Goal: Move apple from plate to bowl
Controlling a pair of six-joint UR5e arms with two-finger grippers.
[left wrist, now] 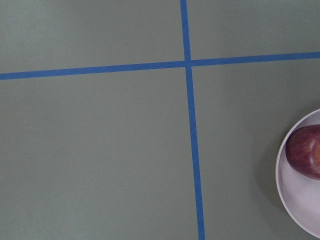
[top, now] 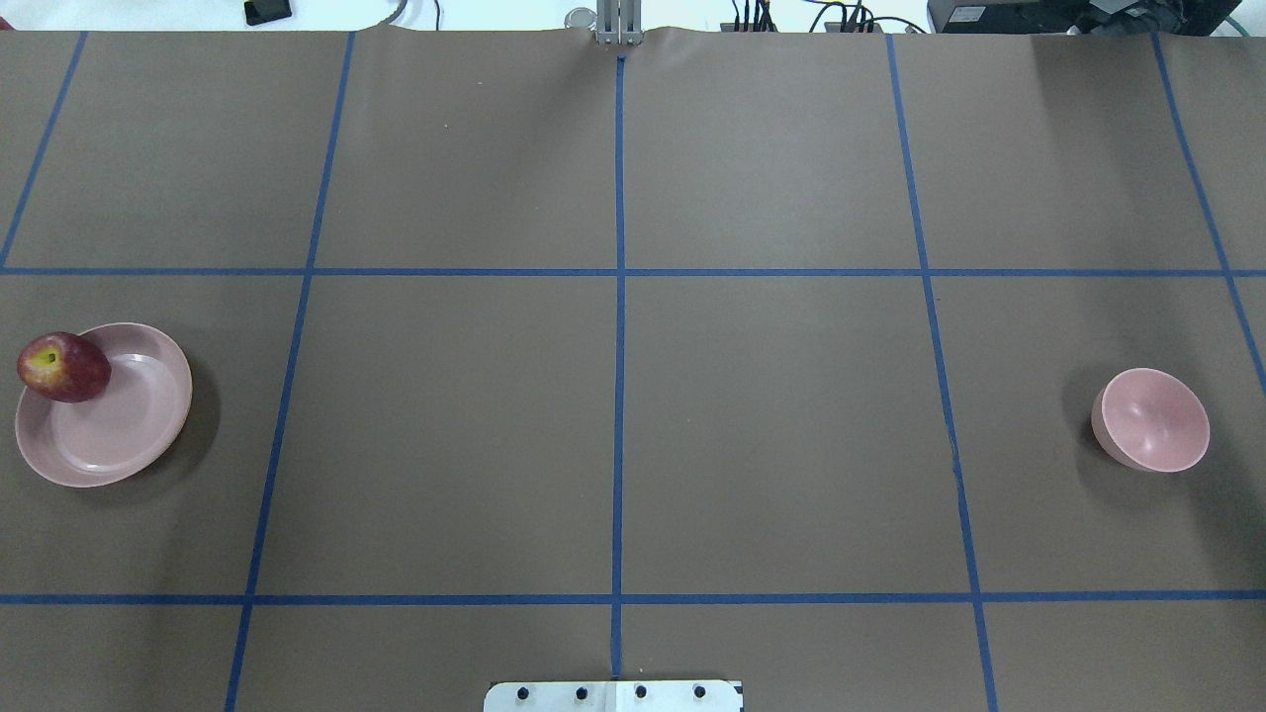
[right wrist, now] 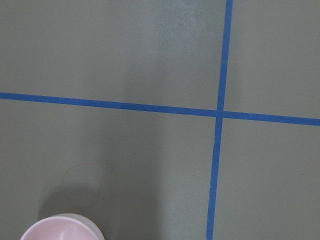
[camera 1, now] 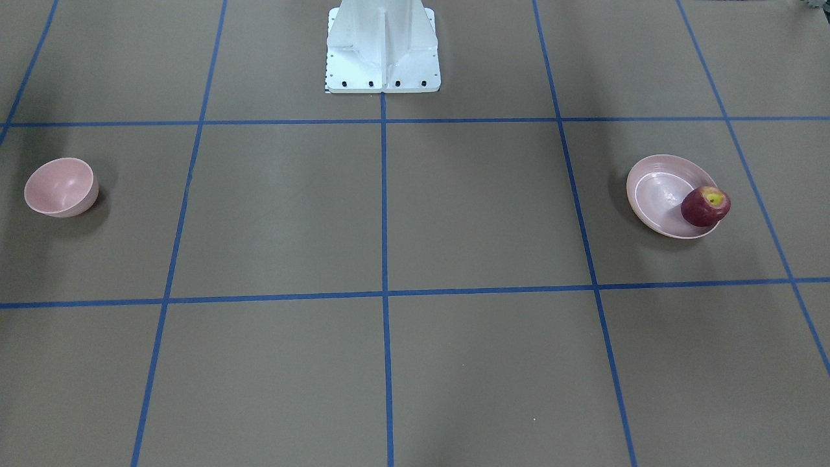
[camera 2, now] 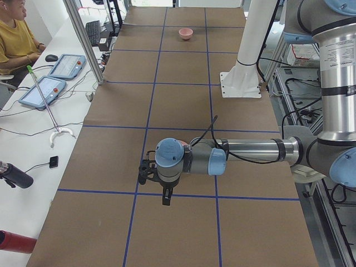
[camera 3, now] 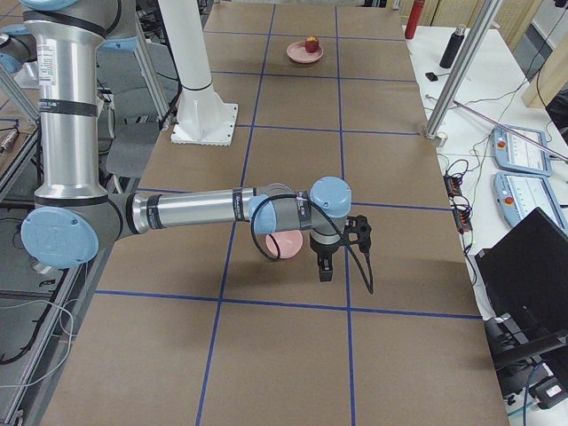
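Note:
My right gripper is going to close on the deep pink bowl's rim [camera 1: 28, 187], on the side farthest from the plate.
The dark red apple [camera 1: 705, 206] sits at the edge of the shallow pink plate [camera 1: 655, 194], on the robot's left side of the table; both show in the overhead view as apple [top: 62, 367] and plate [top: 119, 425]. The left wrist view catches the apple [left wrist: 306, 159] and plate [left wrist: 300, 200] at its right edge. The deep pink bowl [camera 1: 60, 187] stands empty on the robot's right [top: 1152, 419]. The left gripper [camera 2: 168, 188] hovers beside the plate. The right gripper [camera 3: 358, 232] hovers beside the bowl [camera 3: 286, 244]. I cannot tell whether either is open or shut.
The white robot pedestal [camera 1: 382, 48] stands at the table's robot-side edge. Blue tape lines [top: 619, 297] divide the brown table into squares. An operator [camera 2: 16, 33] sits by tablets [camera 2: 67, 65] off the far side, and a bottle [camera 3: 453, 46] stands there too.

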